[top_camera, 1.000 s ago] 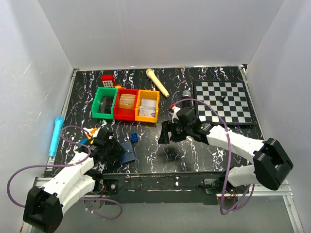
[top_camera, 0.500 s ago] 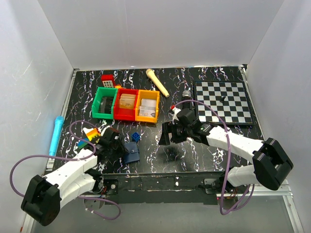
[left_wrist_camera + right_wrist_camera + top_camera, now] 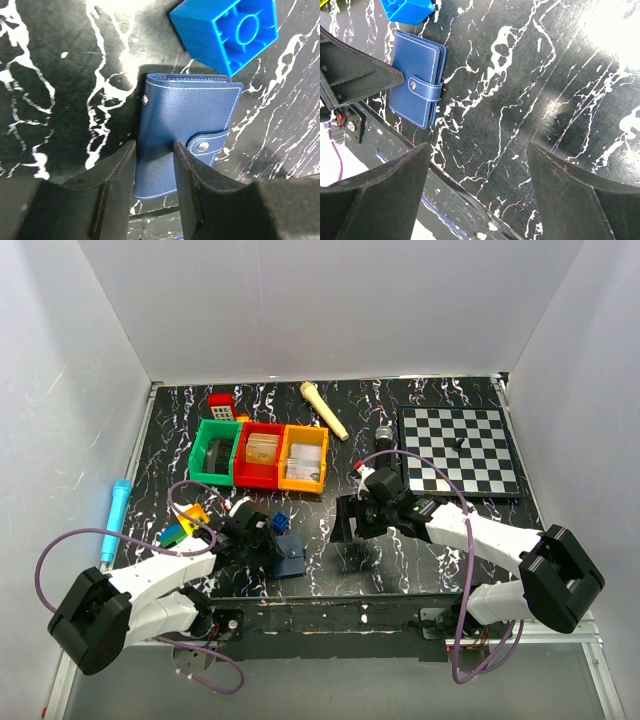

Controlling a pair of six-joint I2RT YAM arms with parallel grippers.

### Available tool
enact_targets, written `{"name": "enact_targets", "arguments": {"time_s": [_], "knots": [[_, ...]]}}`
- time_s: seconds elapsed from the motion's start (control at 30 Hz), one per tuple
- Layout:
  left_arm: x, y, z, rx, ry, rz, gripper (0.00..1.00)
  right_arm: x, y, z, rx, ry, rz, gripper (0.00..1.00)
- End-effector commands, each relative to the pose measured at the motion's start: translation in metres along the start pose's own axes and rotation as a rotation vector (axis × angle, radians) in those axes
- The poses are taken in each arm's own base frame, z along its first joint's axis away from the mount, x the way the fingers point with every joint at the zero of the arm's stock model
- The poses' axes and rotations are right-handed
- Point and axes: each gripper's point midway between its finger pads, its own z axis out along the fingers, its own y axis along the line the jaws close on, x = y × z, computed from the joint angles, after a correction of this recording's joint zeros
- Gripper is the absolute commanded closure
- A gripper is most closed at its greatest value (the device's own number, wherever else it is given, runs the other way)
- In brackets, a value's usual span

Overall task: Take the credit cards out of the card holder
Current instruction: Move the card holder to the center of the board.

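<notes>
The card holder's snapped strap is short of my right gripper's reach, so my left gripper needs to first take the spine (image 3: 144,122) and slide the card holder closer.
The card holder (image 3: 291,558) is a navy-blue wallet, folded and snapped shut, lying flat near the table's front edge. It also shows in the left wrist view (image 3: 185,115) and the right wrist view (image 3: 417,75). No cards are visible. My left gripper (image 3: 272,548) is on its left part, and in the left wrist view the gripper (image 3: 154,147) has its jaws a narrow gap apart, with the tips resting on the cover. My right gripper (image 3: 345,523) hovers to the right of the holder, and in the right wrist view it (image 3: 477,150) is wide open and empty.
A blue toy block (image 3: 280,523) lies just behind the holder. Green (image 3: 213,453), red (image 3: 260,455) and orange (image 3: 304,458) bins stand farther back. A chessboard (image 3: 460,450) is at right, a wooden stick (image 3: 323,410) at the back, and a thick blue tube (image 3: 113,518) and coloured blocks (image 3: 185,522) at left.
My left gripper has slid to the right, and the card holder has moved right with it along the front edge. The right arm has barely moved.
</notes>
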Motion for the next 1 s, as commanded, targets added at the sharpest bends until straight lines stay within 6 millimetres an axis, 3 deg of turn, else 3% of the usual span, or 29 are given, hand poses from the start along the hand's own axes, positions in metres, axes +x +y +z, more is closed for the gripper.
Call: {"name": "enact_targets", "arguments": {"time_s": [0.0, 0.3, 0.5, 0.6, 0.83, 0.97], "knots": [[0.0, -0.014, 0.008, 0.014, 0.011, -0.032, 0.66, -0.005, 0.0, -0.003, 0.008, -0.039, 0.011, 0.14], [-0.014, -0.048, 0.013, 0.069, -0.011, 0.002, 0.6, 0.0, -0.005, 0.0, 0.014, -0.027, 0.043, 0.15], [-0.025, -0.062, -0.005, 0.144, -0.066, 0.034, 0.38, -0.005, -0.002, 0.002, -0.01, -0.052, 0.073, 0.11], [-0.024, -0.054, -0.013, 0.132, -0.076, 0.038, 0.31, -0.007, 0.002, 0.004, -0.031, -0.058, 0.091, 0.09], [-0.012, -0.026, -0.006, 0.07, -0.061, 0.021, 0.43, -0.001, 0.009, 0.023, -0.076, 0.021, 0.145, 0.19], [-0.01, -0.025, 0.003, 0.05, -0.041, 0.051, 0.48, 0.004, 0.007, 0.031, -0.077, 0.047, 0.161, 0.2]]}}
